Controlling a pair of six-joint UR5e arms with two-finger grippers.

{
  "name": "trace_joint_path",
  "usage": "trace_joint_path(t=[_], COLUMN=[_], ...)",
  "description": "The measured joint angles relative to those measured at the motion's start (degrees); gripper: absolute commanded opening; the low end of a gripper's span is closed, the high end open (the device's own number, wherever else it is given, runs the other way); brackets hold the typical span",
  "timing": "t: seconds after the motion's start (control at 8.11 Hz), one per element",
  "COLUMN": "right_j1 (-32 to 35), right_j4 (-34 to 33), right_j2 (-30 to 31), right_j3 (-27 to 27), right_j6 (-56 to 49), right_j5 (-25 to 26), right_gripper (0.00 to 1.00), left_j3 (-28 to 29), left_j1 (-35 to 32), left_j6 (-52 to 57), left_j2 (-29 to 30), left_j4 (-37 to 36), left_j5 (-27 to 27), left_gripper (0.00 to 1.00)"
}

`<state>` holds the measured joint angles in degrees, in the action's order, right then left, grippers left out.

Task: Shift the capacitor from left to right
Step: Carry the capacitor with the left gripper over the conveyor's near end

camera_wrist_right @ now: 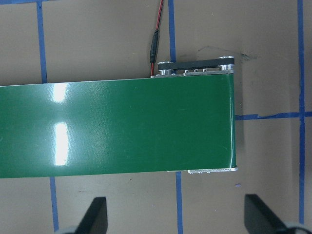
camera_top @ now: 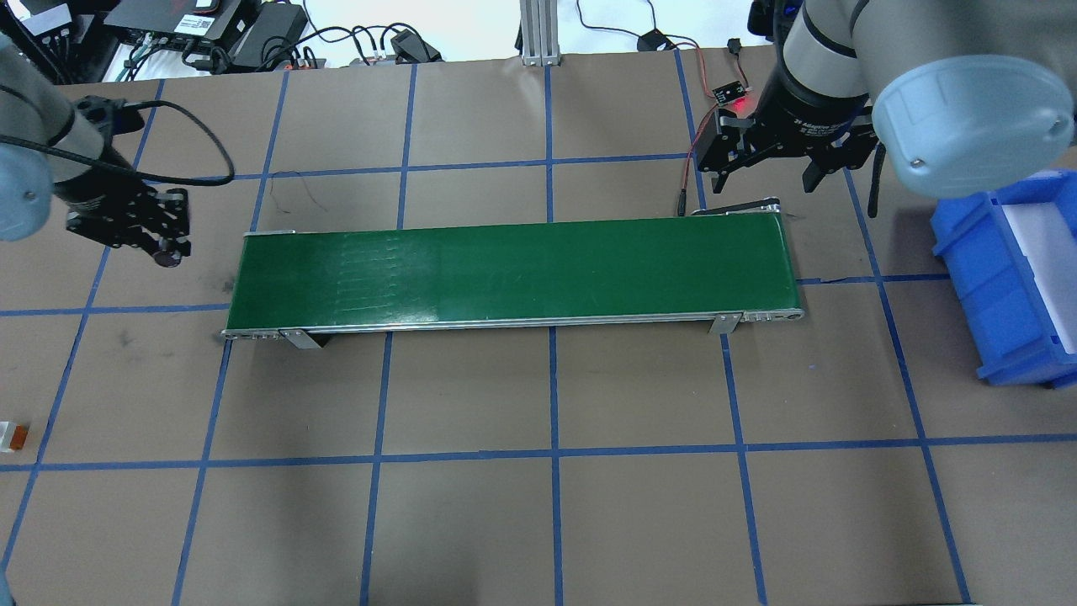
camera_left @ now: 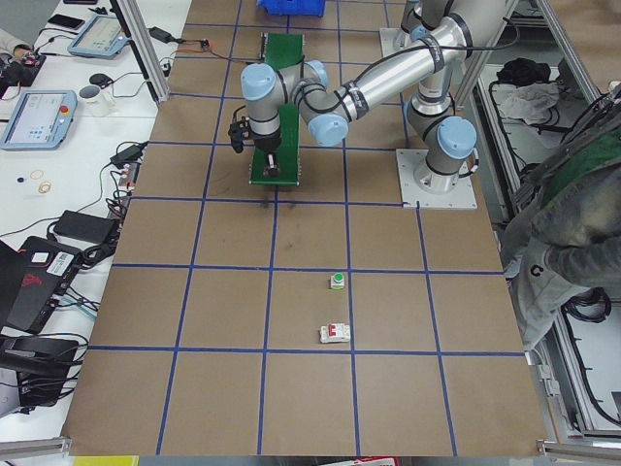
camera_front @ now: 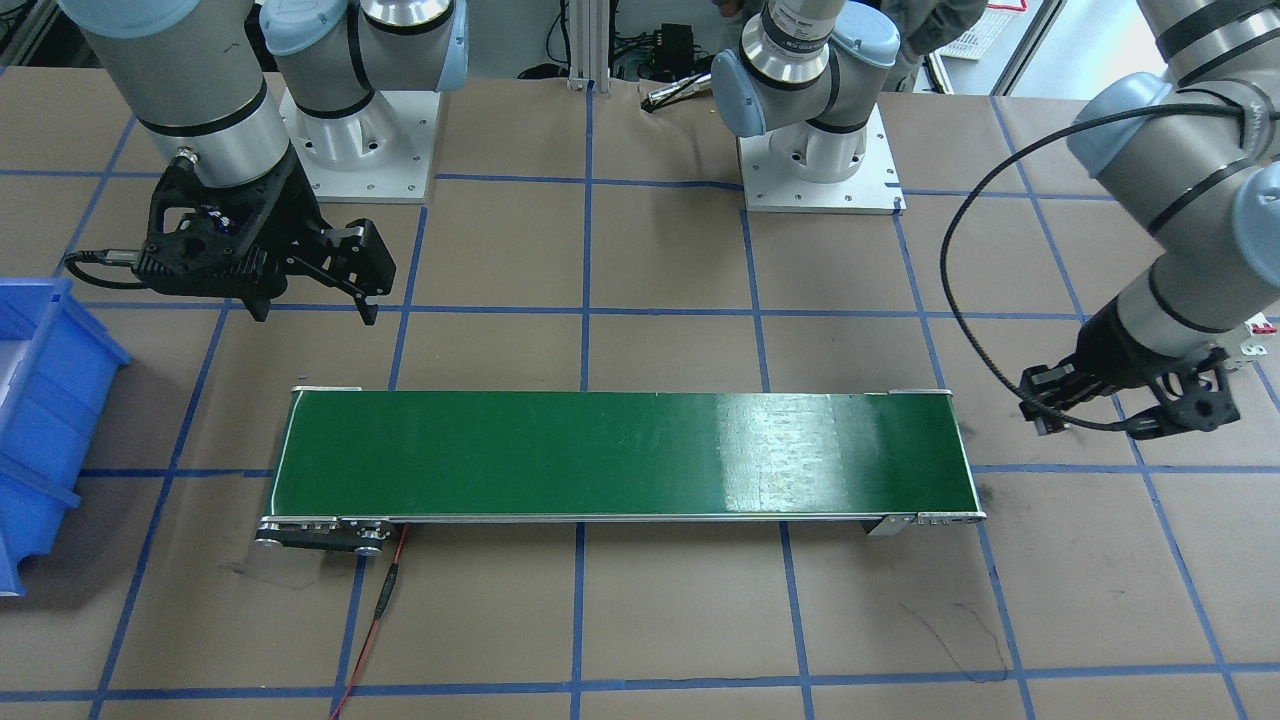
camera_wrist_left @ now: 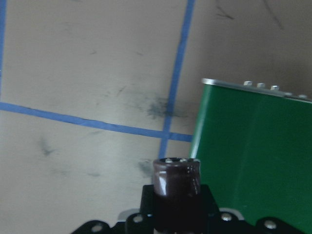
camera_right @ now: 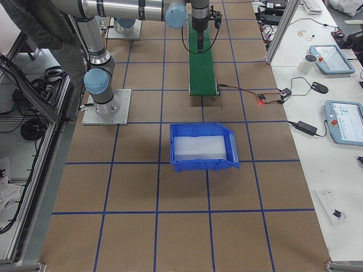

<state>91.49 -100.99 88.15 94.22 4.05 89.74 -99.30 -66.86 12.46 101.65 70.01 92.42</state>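
I should use my left gripper to lay the capacitor, now held just off the belt's end, on the green conveyor belt, inward of the small metal bracket [camera_front: 861,464] at the belt's edge.
My left gripper [camera_top: 164,244] is shut on the capacitor [camera_wrist_left: 176,185], a stubby dark brown-black cylinder with a shiny top edge. It holds the capacitor just off the left end of the green conveyor belt [camera_top: 513,269], above the brown table. The capacitor also shows as a dark round spot in the overhead view [camera_top: 169,256]. In the front-facing view the left gripper [camera_front: 1042,405] is on the right. My right gripper [camera_top: 766,172] is open and empty, above the table by the belt's right end; its two fingers [camera_wrist_right: 95,217] show in the right wrist view.
A blue bin [camera_top: 1010,269] stands to the right of the belt. A red wire [camera_front: 385,600] runs from the belt's motor end. A white breaker with a red switch [camera_left: 335,333] and a green-capped button [camera_left: 337,281] lie on the table's left part.
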Motion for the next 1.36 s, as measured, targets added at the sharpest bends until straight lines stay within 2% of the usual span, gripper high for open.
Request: trace_joint_path(t=[0.49,0.99,1.36], right_j1=[0.0,0.0,0.0], right_j4=[0.0,0.0,0.1], right_j2=[0.0,0.0,0.0], right_j3=[0.0,0.0,0.0], right_j6=[0.0,-0.1,-0.1], right_j5=[0.1,0.3,0.3], right_gripper=[1.0,1.0,1.0], left_j3=[0.0,-0.2,-0.3], left_j1=[-12.4,-16.5,-17.1], left_j6=[-9.2,-11.2,-11.9], left_j2=[1.9,6.6,8.0], left_j4=[-0.4,-6.8,-8.0], left_j5=[-0.5,-0.7,-0.7], left_gripper=[0.34,0.35,0.35])
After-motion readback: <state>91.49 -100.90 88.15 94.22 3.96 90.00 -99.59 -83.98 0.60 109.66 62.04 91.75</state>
